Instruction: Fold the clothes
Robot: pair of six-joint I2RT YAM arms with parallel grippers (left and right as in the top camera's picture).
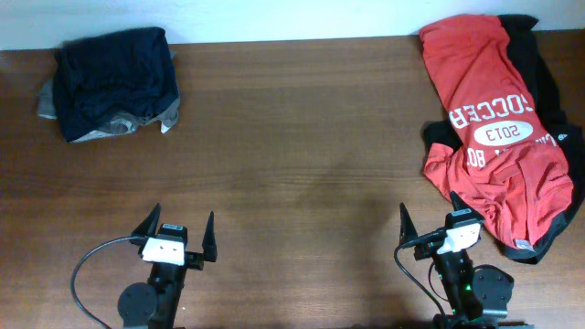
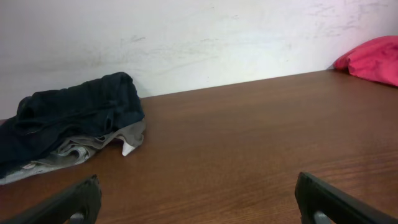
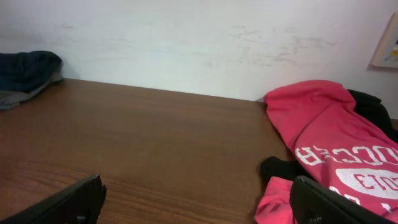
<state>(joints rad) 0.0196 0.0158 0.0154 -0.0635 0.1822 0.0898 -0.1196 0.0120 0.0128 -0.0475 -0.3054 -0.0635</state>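
My right gripper needs to move next to the red-orange T-shirt's crumpled near part [image 1: 510, 181], between its white oval and its small white tag, and close there.
The clothes, a red-orange T-shirt [image 1: 494, 119] with white lettering and a "2013" oval, lie crumpled at the table's far right, partly on top of a black garment [image 1: 541, 64]. The right wrist view shows the T-shirt [image 3: 336, 143] just ahead and to the right. In the left wrist view, only a red corner of the T-shirt [image 2: 373, 59] shows. My right gripper [image 1: 429, 203] is open and empty at the front edge, its right finger beside the shirt's lower hem. My left gripper [image 1: 184, 213] is open and empty at the front left, far from the shirt.
A dark navy pile [image 1: 114, 78] over grey cloth sits at the back left corner, also visible as the navy pile [image 2: 68, 124] ahead of the left gripper. Bare brown table [image 1: 302, 137] lies between the two heaps. A white wall runs along the back edge.
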